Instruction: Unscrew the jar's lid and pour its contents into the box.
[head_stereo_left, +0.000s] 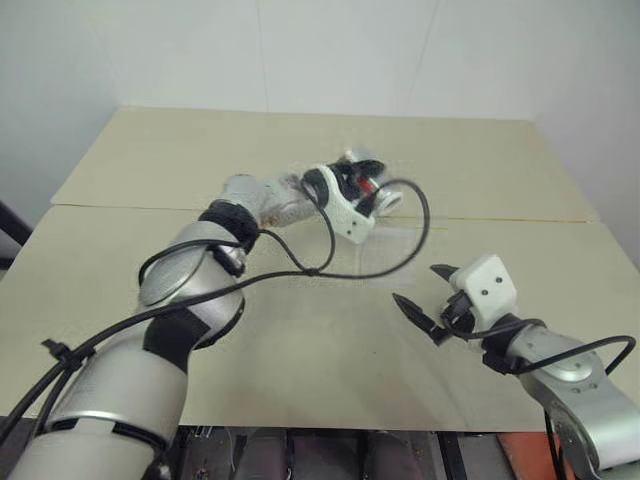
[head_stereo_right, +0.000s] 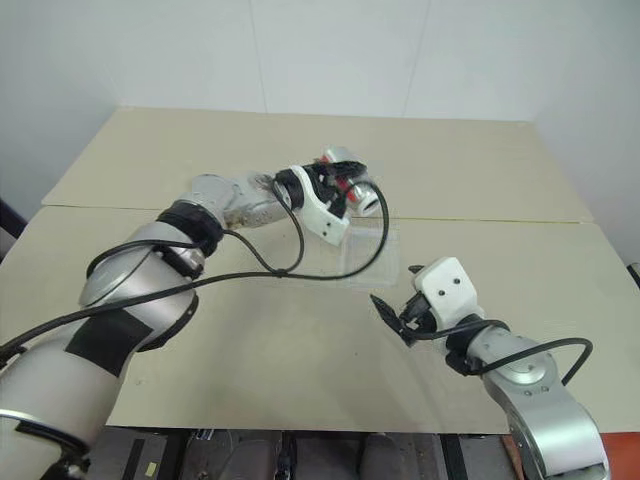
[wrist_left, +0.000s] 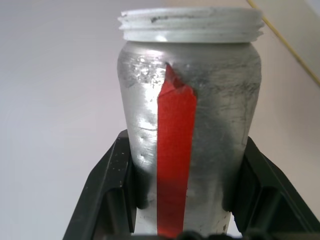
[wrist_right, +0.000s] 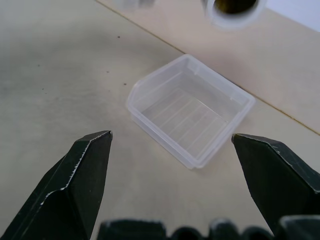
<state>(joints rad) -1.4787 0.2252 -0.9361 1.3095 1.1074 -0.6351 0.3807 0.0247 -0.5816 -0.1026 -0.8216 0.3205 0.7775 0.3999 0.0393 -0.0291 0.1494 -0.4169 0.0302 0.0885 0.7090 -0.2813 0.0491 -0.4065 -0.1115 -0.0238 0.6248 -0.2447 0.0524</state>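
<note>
The jar, now held over the box's far edge, will be let go by my left gripper on the table (head_stereo_left: 300, 272) next to the box, on the side of the box away from my right gripper.
My left gripper (head_stereo_left: 368, 190) is shut on the jar (wrist_left: 190, 100), a silver jar with a red strip down its side. It holds the jar lying nearly level in the air over the far edge of the box (wrist_right: 190, 115). The jar's threaded mouth (wrist_right: 232, 7) is bare and faces toward my right arm; something dark brown shows inside it. The box is a clear shallow tray (head_stereo_right: 365, 250) on the table, and nothing shows in it. My right gripper (head_stereo_right: 393, 285) hovers open just in front of the box with nothing between its fingers. The lid is out of view.
The beige table (head_stereo_left: 300, 340) has a seam running across it behind the box (head_stereo_left: 500, 218). A black cable (head_stereo_left: 300, 270) loops from my left arm across the table in front of the box. White walls rise behind the table.
</note>
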